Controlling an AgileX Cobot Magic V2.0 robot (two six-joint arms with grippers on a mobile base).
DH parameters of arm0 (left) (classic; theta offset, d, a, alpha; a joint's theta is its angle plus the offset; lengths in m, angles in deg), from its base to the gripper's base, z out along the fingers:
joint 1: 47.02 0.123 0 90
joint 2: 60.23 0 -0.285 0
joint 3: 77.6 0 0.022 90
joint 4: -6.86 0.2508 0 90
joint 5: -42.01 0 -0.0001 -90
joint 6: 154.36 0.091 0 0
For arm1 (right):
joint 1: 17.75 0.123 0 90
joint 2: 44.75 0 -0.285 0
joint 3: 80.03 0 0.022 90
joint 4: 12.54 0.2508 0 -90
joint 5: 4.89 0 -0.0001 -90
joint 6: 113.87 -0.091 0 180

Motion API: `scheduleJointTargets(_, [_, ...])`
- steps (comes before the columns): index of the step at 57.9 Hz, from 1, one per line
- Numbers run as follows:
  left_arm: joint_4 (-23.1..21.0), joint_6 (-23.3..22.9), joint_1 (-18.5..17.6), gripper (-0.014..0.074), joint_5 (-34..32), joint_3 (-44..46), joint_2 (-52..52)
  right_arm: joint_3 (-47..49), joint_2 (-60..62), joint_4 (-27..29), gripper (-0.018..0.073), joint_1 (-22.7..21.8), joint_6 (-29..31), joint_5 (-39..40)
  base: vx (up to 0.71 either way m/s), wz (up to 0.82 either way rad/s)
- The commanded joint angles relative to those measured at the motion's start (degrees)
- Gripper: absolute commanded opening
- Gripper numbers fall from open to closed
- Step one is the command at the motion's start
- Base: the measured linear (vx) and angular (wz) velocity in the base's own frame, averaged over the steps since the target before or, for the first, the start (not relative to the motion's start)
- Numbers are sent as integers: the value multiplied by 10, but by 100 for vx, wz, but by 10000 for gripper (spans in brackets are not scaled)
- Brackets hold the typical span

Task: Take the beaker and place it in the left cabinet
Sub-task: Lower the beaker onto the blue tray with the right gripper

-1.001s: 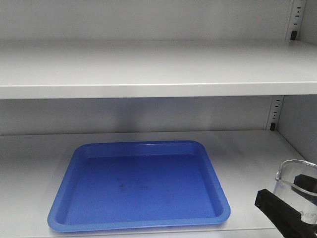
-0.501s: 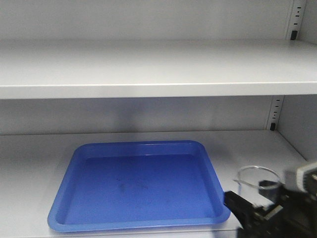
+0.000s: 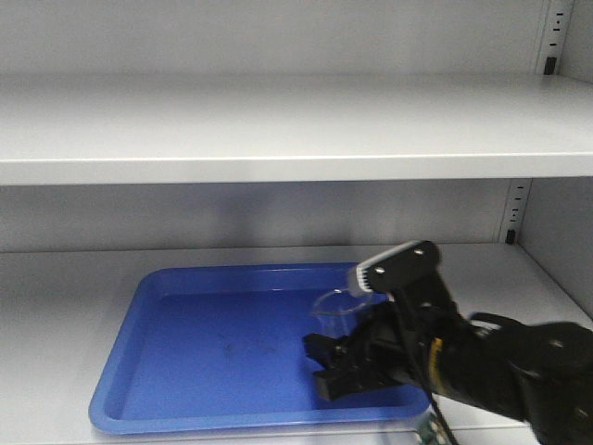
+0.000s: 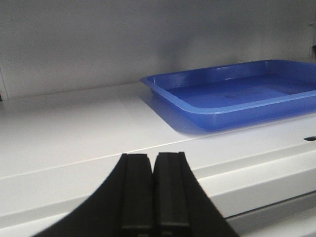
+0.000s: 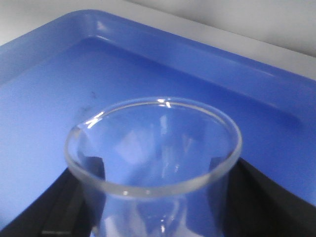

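Next, my right gripper puts the beaker down on the small dark speck in the blue tray (image 3: 232,348) (image 5: 95,94), farther from the slotted rail. The beaker now hangs over the blue tray.
The clear glass beaker (image 5: 153,163) fills the right wrist view, upright, with a black finger pressed on each side of it. In the front view the beaker (image 3: 335,312) hangs over the right part of the blue tray (image 3: 213,348), held by my right gripper (image 3: 338,357), which is shut on it. The tray lies on the lower shelf of the light grey left cabinet (image 3: 278,130). My left gripper (image 4: 152,163) is shut and holds nothing; it sits low before the shelf's front edge, left of the tray (image 4: 237,91).
A second shelf (image 3: 296,171) runs across above the tray, limiting headroom. A slotted rail (image 3: 512,211) stands at the back right corner, beside the cabinet's right wall (image 3: 565,232). Bare shelf (image 4: 74,123) lies left of the tray.
My right arm has swung left from the frame's right edge, carrying the beaker from beside the tray to above its right part.
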Motion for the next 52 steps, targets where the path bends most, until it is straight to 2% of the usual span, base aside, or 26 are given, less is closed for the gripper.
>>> scheduleJointTargets(1, [-5, -2, -3, 1, -49, -9, 10, 59, -13, -23, -1, -2, 24, 21, 0, 0])
scheduleJointTargets(23, [-5, -2, -3, 1, -49, -9, 10, 205, -144, -17, -1, -2, 36, 126, 0, 0])
scheduleJointTargets(41, [-5, -2, -3, 1, -49, -9, 10, 248, -191, 39, 0, -2, 36, 123, 0, 0])
scheduleJointTargets(52, [-5, -2, -3, 1, -49, -9, 10, 248, -202, 49, 5, -2, 36, 123, 0, 0])
